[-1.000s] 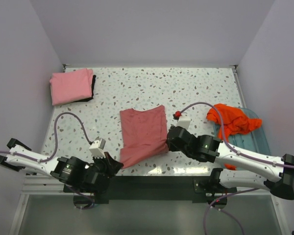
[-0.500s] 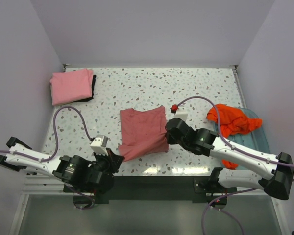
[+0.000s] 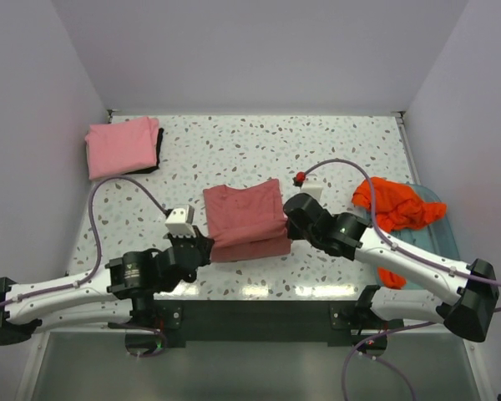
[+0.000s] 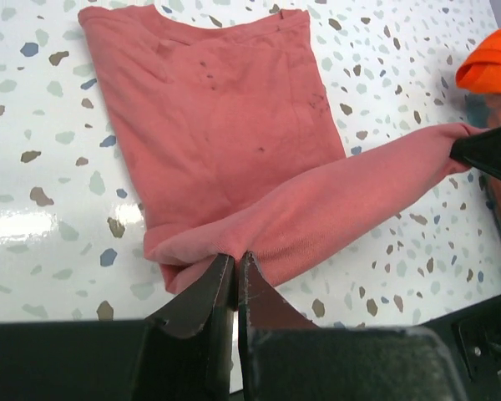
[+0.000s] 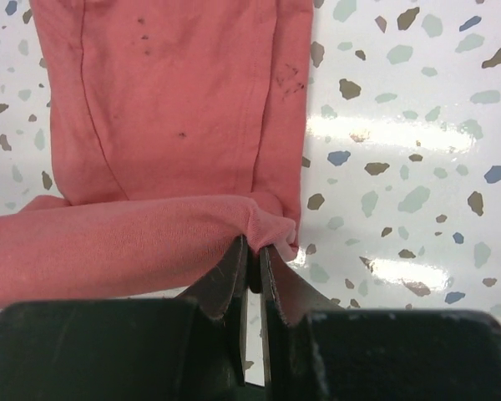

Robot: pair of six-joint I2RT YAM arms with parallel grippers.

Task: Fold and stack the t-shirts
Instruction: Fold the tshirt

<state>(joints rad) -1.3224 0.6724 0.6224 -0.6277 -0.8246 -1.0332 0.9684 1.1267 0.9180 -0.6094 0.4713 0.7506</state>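
I will release the dusty rose-red t-shirt's hem with my left gripper just short of its far corner nearest the pink t-shirt [image 3: 211, 173].
The dusty rose-red t-shirt [image 3: 244, 213] lies mid-table, its near edge lifted and rolled toward the back. My left gripper [image 3: 205, 248] is shut on the near left corner of that shirt [image 4: 234, 159]. My right gripper [image 3: 289, 227] is shut on its near right corner [image 5: 175, 109]. The raised hem stretches between the two grippers. The lighter pink t-shirt [image 3: 121, 146] lies folded at the far left corner. The bright orange t-shirt [image 3: 397, 207] is bunched on the right.
A pale blue see-through tray [image 3: 434, 238] sits at the right edge under the orange shirt. A dark cloth edge [image 3: 159, 149] shows under the pink shirt. Walls enclose the speckled table [image 3: 259, 146] on three sides.
Both grippers have carried the rose-red shirt's near edge away from the table's front, toward the back, folding it over. The left arm has swung inward and forward.
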